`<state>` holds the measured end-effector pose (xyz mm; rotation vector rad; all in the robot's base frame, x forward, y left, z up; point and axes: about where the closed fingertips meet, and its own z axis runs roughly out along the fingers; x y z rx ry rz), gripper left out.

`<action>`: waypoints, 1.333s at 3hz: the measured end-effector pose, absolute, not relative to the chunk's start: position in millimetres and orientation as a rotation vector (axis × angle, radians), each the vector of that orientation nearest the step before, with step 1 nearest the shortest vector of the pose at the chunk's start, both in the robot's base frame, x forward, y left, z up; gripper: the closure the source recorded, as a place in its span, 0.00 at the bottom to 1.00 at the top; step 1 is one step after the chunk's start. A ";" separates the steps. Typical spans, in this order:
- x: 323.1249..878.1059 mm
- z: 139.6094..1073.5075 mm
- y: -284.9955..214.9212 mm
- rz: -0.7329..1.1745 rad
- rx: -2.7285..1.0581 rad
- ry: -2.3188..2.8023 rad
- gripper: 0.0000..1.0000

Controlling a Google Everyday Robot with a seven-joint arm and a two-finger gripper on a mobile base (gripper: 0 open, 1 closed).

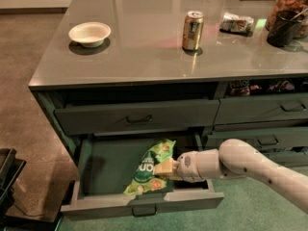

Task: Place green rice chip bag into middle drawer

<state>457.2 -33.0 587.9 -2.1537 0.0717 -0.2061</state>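
Note:
Next, my gripper releases the green rice chip bag onto the green bottom of the drawer, straight back from its dark handle [136,161].
The green rice chip bag [147,171] is held by my gripper over the open middle drawer [107,198], slanting from the back middle toward the front. The drawer is pulled out, green inside, with a small dark handle on its front. My gripper [161,168] reaches in from the right over the drawer, its pale fingertips against the bag's right side. The white arm runs off to the lower right. The matching wide drawer [137,118] above is closed.
On the grey counter [144,57] stand a white bowl [89,33], a soda can [193,31], a small silvery packet [236,23] and a dark jar [288,14]. Narrower drawers [262,110] fill the right column. A dark object [8,177] sits on the floor at the left.

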 end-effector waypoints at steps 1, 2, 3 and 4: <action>485.7 557.6 -28.2 -0.263 -2.152 0.026 1.00; 505.3 537.3 -23.9 -0.299 -2.148 -0.007 1.00; 534.9 500.1 -3.6 -0.296 -2.153 -0.063 1.00; 554.8 459.3 12.1 -0.263 -2.170 -0.084 1.00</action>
